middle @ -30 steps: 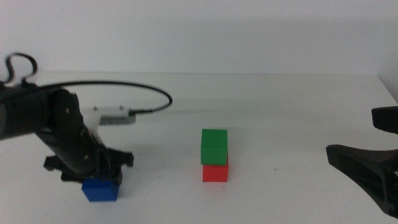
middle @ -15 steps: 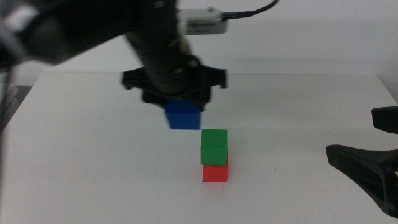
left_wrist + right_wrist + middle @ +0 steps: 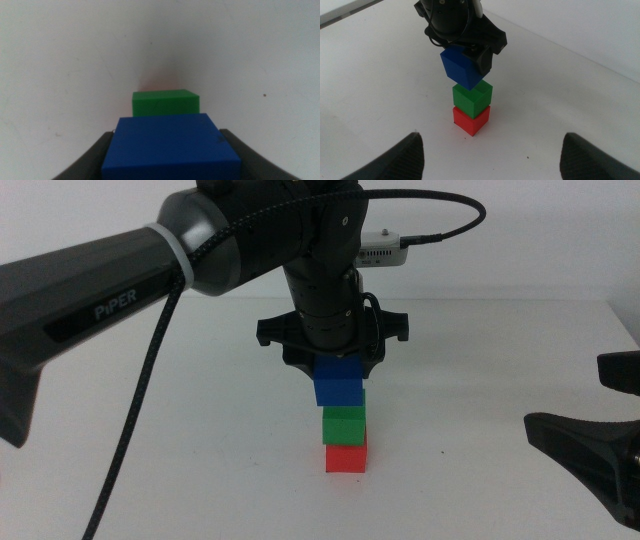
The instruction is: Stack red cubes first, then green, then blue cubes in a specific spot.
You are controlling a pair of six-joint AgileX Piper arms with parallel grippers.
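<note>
Next, I release the blue cube from my left gripper on top of the green cube (image 3: 348, 387) (image 3: 166, 108), to top off the stack above the red cube.
The red cube (image 3: 346, 458) sits on the white table, and the green cube (image 3: 344, 425) is stacked squarely on it. My left gripper (image 3: 337, 365) hangs over the stack, shut on the blue cube (image 3: 338, 384). That cube's underside is at or just above the green top and sits slightly left of it; I cannot tell if they touch. The left wrist view shows the blue cube (image 3: 170, 147) between the jaws, with the green cube (image 3: 165, 102) beyond it. The right wrist view shows the blue cube (image 3: 462, 67), green cube (image 3: 471, 99) and red cube (image 3: 470, 120). My right gripper (image 3: 492, 136) waits open at the table's right side.
The left arm's grey forearm (image 3: 90, 310) and its black cable (image 3: 150, 390) sweep across the left half of the table. The right gripper (image 3: 565, 398) is raised at the right edge. White tabletop (image 3: 480, 480) surrounds the stack.
The left gripper has carried the blue cube from the table's left front, up and to the right, and now holds it lower, directly over the green cube. The right arm has not moved.
</note>
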